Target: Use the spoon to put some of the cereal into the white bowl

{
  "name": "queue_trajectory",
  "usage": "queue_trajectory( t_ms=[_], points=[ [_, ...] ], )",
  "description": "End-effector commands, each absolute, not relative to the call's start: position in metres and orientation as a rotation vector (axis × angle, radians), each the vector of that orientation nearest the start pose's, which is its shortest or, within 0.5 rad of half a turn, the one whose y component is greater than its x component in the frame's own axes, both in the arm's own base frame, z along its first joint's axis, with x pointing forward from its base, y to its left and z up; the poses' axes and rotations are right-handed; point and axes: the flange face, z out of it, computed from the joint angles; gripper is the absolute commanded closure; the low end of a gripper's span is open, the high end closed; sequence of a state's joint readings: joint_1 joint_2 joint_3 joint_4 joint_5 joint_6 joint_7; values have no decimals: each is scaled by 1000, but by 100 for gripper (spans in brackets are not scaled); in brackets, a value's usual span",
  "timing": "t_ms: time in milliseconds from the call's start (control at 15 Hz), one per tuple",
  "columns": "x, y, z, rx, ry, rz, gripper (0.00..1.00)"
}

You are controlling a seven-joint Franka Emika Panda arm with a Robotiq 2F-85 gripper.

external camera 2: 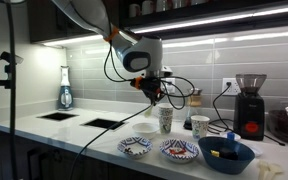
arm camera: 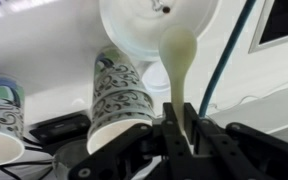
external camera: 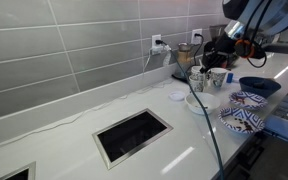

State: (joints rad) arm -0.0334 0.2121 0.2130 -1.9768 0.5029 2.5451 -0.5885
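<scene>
My gripper is going to set the spoon down in the blue-and-white patterned dish farther from the dark blue bowl (external camera: pixel 240 115).
In the wrist view my gripper (arm camera: pixel 181 128) is shut on the handle of a pale spoon (arm camera: pixel 177 48). The spoon's bowl hangs above the white bowl (arm camera: pixel 134 30), which holds something small and dark (arm camera: pixel 162 8). A patterned mug (arm camera: pixel 119 95) stands just beside the spoon. In both exterior views the gripper (external camera: pixel 220 55) (external camera 2: pixel 154 96) hangs over the mugs (external camera: pixel 197 80) (external camera 2: pixel 166 120). The white bowl is plain to see in the exterior views.
A dark blue bowl (external camera 2: pixel 226 153) (external camera: pixel 259 87) with something yellow in it and two blue-and-white patterned dishes (external camera 2: pixel 136 147) (external camera 2: pixel 179 150) sit near the counter's front edge. A second mug (external camera 2: pixel 199 125), a coffee grinder (external camera 2: pixel 249 100), a blue cable (arm camera: pixel 224 60) and counter cutouts (external camera: pixel 132 135) are nearby.
</scene>
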Motion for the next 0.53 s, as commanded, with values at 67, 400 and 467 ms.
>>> queue_trajectory(
  t_ms=[67, 400, 467],
  points=[
    [604, 73, 439, -2951, -457, -322, 97],
    [591, 74, 415, -3048, -241, 42, 97],
    [587, 77, 406, -3074, -170, 74, 97]
  ],
)
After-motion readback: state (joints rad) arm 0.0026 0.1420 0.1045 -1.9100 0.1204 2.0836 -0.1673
